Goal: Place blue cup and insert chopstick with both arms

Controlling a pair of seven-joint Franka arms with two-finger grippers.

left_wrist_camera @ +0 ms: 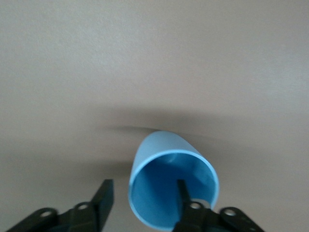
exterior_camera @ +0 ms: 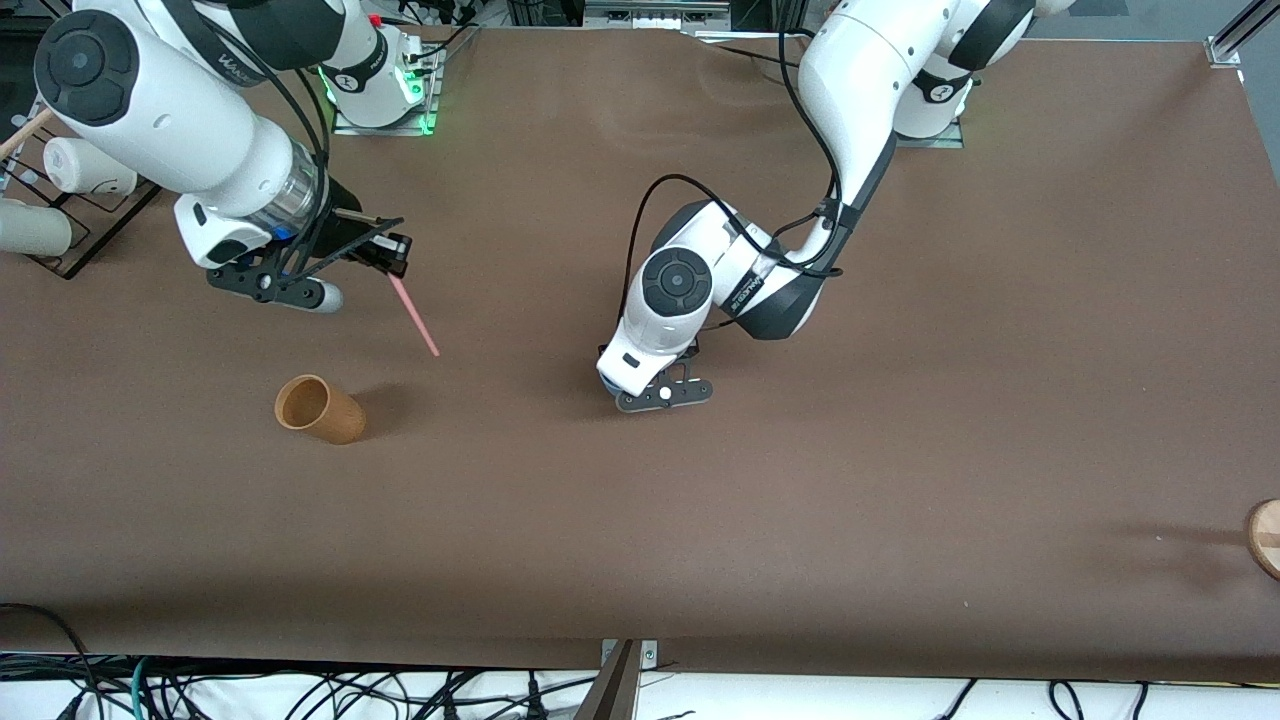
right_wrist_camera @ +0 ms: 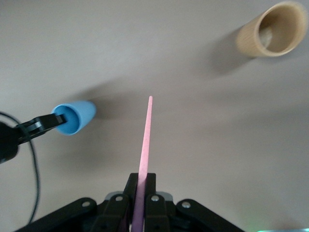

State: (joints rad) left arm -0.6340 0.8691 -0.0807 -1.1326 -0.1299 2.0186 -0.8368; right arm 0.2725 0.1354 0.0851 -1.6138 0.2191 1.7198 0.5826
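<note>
I expect the pink chopstick, now held slanted above the table, to lean inside the blue cup [exterior_camera: 626,377] [right_wrist_camera: 70,120] by my left gripper once my right gripper lets it go.
The blue cup [left_wrist_camera: 164,159] stands on the brown table near its middle, rim toward my left wrist camera. My left gripper [left_wrist_camera: 145,187] is open around the cup's rim: one finger [left_wrist_camera: 182,193] is inside the cup and the other [left_wrist_camera: 104,195] is outside, with a gap to the wall. In the front view the left hand [exterior_camera: 662,393] hides the cup. The cup also shows in the right wrist view [right_wrist_camera: 77,116]. My right gripper [exterior_camera: 393,260] is shut on the pink chopstick [exterior_camera: 415,318], holding it by one end, slanted, above the table. It shows in the right wrist view too [right_wrist_camera: 145,140].
A tan cup [exterior_camera: 320,409] sits on the table toward the right arm's end, nearer the front camera than the right gripper. A rack [exterior_camera: 90,235] with white cups [exterior_camera: 85,166] stands at that end's edge. A wooden object [exterior_camera: 1265,538] sits at the left arm's end.
</note>
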